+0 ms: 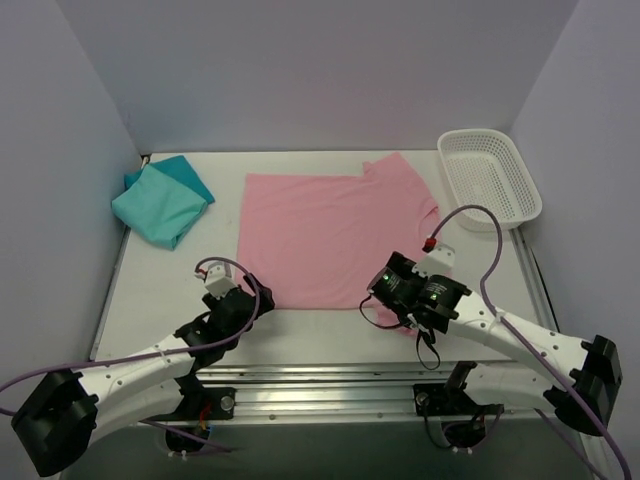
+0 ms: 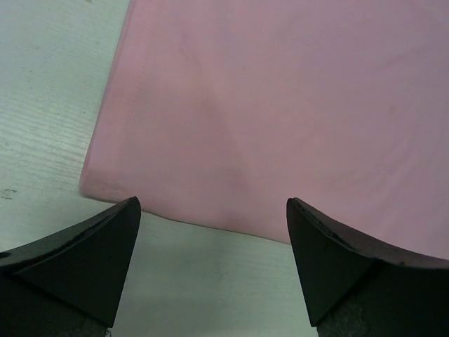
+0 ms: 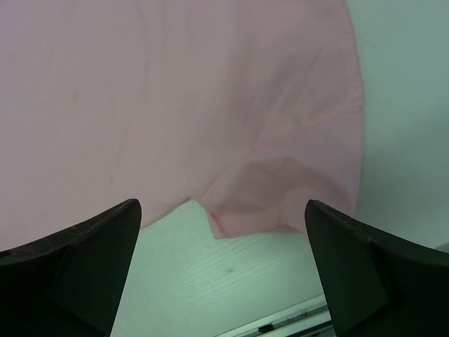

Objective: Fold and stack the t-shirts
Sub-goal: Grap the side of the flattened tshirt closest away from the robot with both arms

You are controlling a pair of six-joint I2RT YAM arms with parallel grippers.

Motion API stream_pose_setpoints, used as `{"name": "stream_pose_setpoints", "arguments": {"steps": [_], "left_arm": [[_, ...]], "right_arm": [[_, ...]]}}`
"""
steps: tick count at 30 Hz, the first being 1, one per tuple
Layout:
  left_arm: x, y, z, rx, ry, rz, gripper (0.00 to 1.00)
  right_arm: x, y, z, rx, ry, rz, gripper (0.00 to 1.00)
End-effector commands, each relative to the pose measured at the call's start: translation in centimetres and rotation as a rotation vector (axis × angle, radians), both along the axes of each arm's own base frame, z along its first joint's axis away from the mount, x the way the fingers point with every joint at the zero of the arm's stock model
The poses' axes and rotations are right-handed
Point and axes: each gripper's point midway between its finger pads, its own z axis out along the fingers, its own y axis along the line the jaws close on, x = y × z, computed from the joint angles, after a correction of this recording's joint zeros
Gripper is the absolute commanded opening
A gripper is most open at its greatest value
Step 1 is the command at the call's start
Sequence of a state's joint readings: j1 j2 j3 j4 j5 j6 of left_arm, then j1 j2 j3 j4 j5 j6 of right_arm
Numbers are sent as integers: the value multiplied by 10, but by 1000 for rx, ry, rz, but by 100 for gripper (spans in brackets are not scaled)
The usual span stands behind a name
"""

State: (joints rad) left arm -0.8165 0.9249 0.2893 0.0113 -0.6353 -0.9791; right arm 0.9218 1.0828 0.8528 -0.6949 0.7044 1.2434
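Note:
The pink t-shirt has its sleeve sticking out on the near side, and there my right gripper should close on the middle of the sleeve's hem (image 1: 405, 328) (image 3: 282, 229).
A light pink t-shirt (image 1: 330, 235) lies spread flat in the middle of the table, one sleeve pointing to the back right. A teal t-shirt (image 1: 160, 200) lies folded at the back left. My left gripper (image 1: 237, 297) hovers at the pink shirt's near left corner (image 2: 105, 186), jaws open, nothing between them. My right gripper (image 1: 385, 293) is open over the shirt's near right part, where a folded-under sleeve (image 3: 273, 196) shows between its fingers (image 3: 84, 267).
A white mesh basket (image 1: 490, 177) stands at the back right. Grey walls close in the table on three sides. A metal rail (image 1: 330, 385) runs along the near edge by the arm bases. Purple cables loop over both arms.

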Motion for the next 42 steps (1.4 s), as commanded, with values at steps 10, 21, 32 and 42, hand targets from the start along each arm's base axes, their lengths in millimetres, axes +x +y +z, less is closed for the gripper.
{"name": "stream_pose_setpoints", "arguments": {"steps": [10,21,32,42], "left_arm": [[5,-2,8,-12,-36,3,94],[3,6,12,-6,-54,21,94],[6,0,12,-10,-52,9,94],[6,4,11,-2,-57,21,94]], "right_arm": [[-56,-11,-124,-100,327,-154,88],[-78,-21,-121,-97,359,-185,85],[-86,-17,-130,-44,355,-186,57],[-62,-18,-114,-64,244,-234,69]]}}
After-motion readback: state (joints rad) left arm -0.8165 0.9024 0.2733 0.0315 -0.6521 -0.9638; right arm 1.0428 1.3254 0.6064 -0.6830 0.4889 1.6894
